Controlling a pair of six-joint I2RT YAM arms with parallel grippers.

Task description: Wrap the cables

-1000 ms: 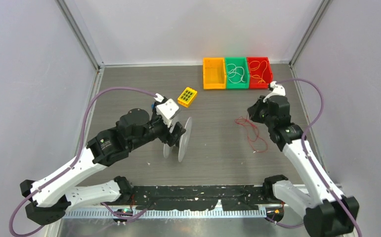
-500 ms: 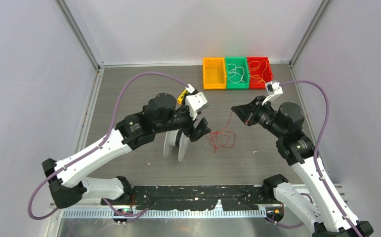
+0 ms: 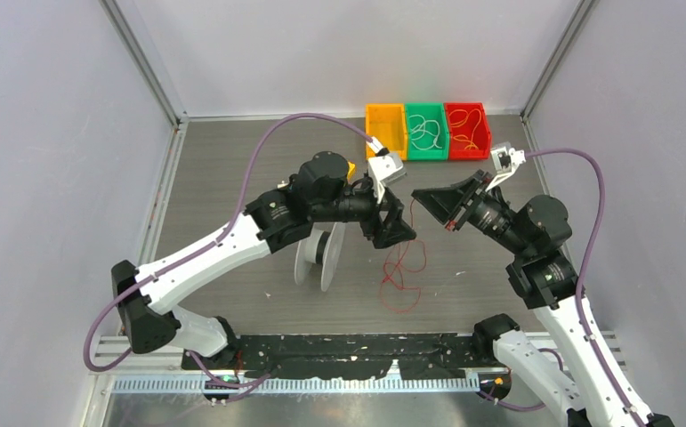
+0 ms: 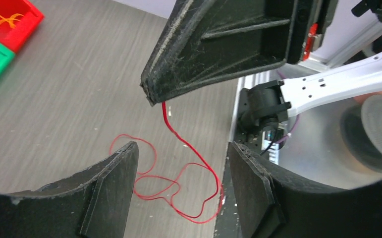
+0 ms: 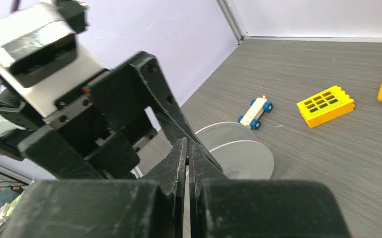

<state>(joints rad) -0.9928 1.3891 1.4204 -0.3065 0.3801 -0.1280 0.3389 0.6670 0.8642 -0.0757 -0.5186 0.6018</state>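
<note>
My right gripper is pinching the cable at its very end, so next my left gripper takes the cable (image 4: 188,145) below while my right gripper regrips farther along to leave a tail.
The cable (image 3: 403,267) is a very thin red wire. It hangs from my right gripper (image 3: 416,195) and ends in loose loops on the table. In the left wrist view the cable (image 4: 181,140) drops from the right gripper's shut tip (image 4: 150,95). In the right wrist view my right gripper (image 5: 187,148) is shut, with a speck of red between the jaws. My left gripper (image 3: 401,228) is open and empty. It faces the right gripper just left of the hanging wire, and in its own view (image 4: 181,151) the loops lie between its fingers.
A grey spool (image 3: 321,253) stands on edge under the left arm and also shows in the right wrist view (image 5: 238,154). Orange (image 3: 385,132), green (image 3: 426,131) and red (image 3: 466,130) bins sit at the back. A yellow brick (image 5: 326,104) and a toy car (image 5: 257,111) lie beyond the spool.
My right gripper picked the cable up off the right side of the table and carried it left and up. My left arm swung right, away from the spool, up to the hanging wire.
</note>
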